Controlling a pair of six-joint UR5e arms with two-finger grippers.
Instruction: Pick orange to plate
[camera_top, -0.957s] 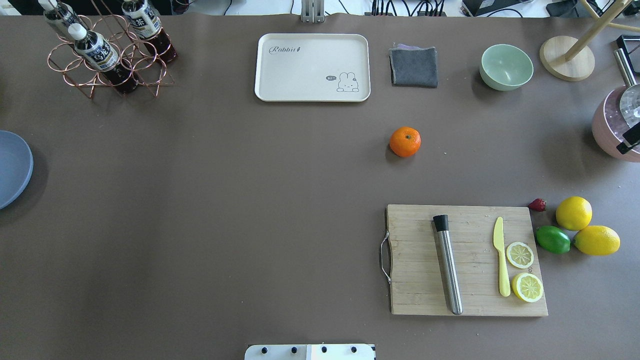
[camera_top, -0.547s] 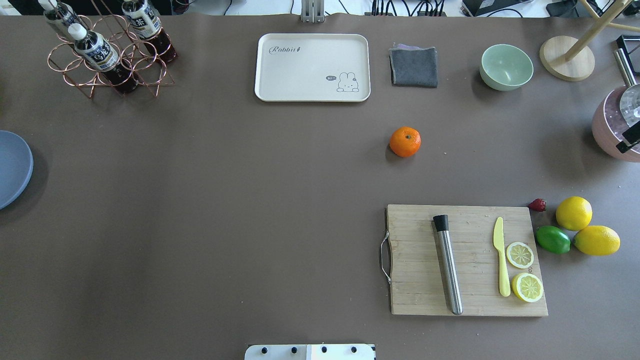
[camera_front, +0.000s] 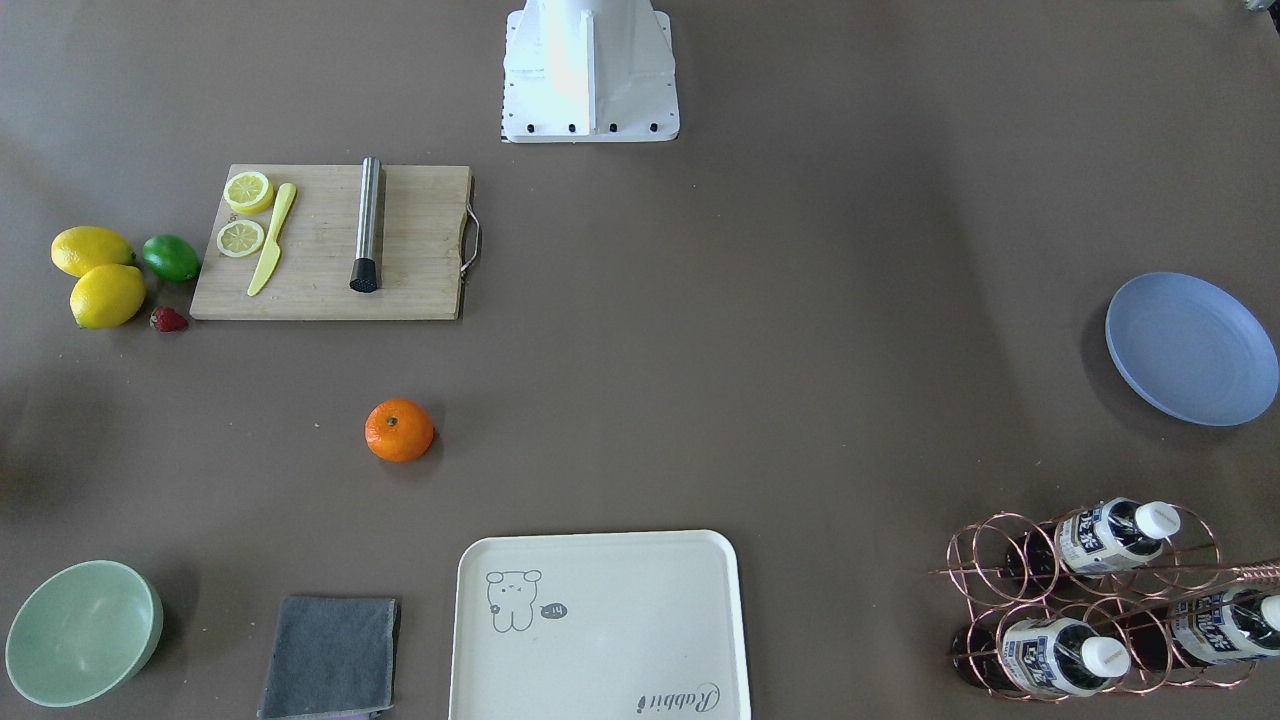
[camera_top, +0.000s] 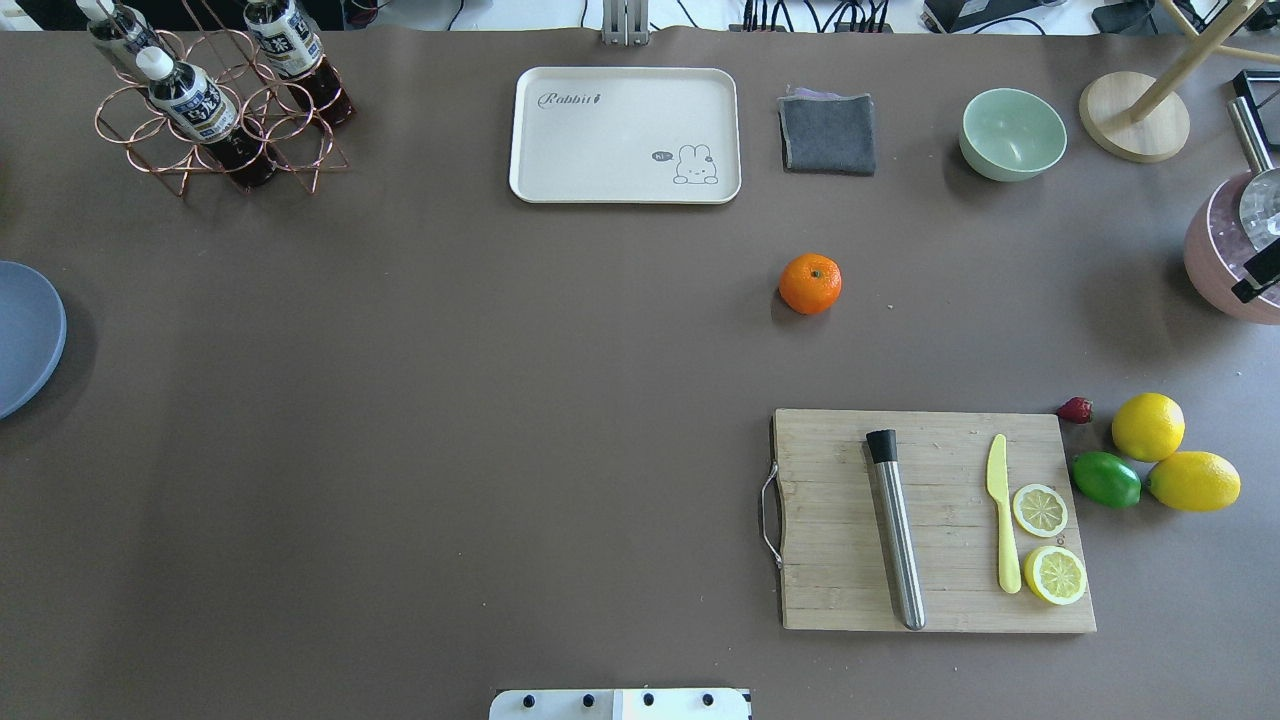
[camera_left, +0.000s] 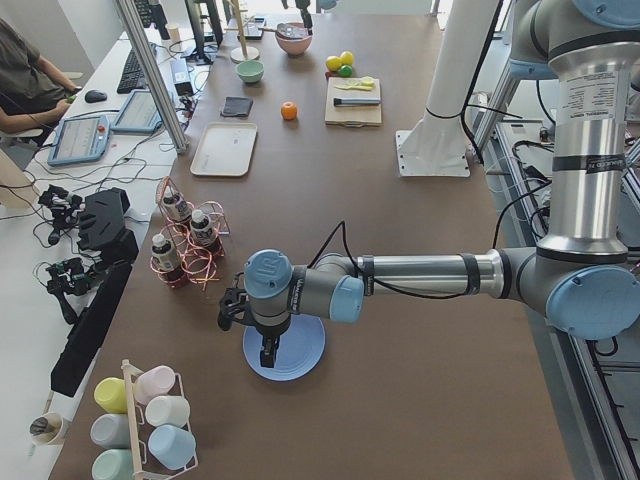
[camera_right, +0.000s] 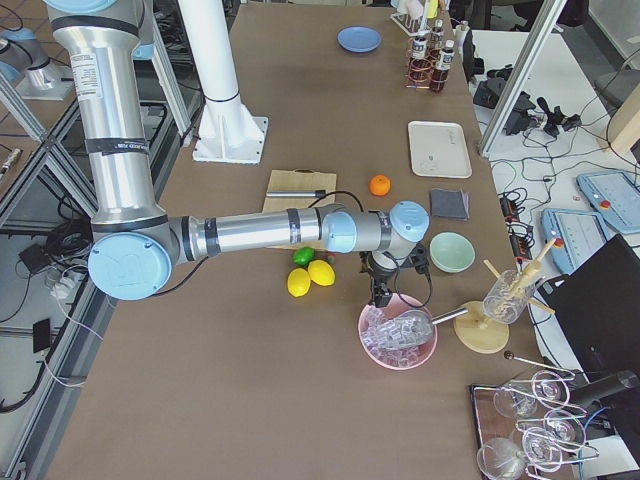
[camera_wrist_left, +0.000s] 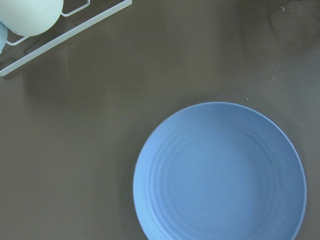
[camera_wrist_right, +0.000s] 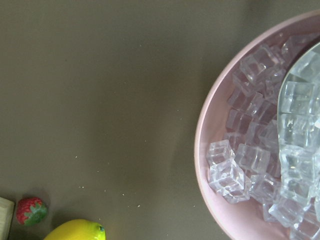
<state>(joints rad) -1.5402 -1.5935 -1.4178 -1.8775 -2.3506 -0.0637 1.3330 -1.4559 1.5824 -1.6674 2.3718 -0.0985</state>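
The robot's left gripper will move to the blue plate next and close on the plate's rim (camera_front: 1274, 348) (camera_wrist_left: 135, 182), on the side farthest from the orange.
The orange (camera_top: 810, 283) sits alone on the brown table right of centre, also visible in the front-facing view (camera_front: 399, 430). The blue plate (camera_top: 25, 335) lies at the table's far left edge and holds nothing (camera_front: 1190, 348). My left gripper (camera_left: 267, 355) hangs just above that plate, which fills the lower right of the left wrist view (camera_wrist_left: 220, 172); I cannot tell whether it is open or shut. My right gripper (camera_right: 378, 297) hovers at the rim of a pink bowl of ice (camera_right: 398, 335), far from the orange, and its state cannot be told either.
A cutting board (camera_top: 930, 520) with a metal muddler, yellow knife and lemon halves lies near the orange. Two lemons (camera_top: 1148, 426), a lime (camera_top: 1106, 479) and a strawberry sit to its right. A cream tray (camera_top: 625, 135), grey cloth, green bowl (camera_top: 1012, 134) and bottle rack (camera_top: 215, 100) line the far side.
A black part over the pink bowl at the overhead view's right edge has shifted slightly. The orange and the plate have not moved.
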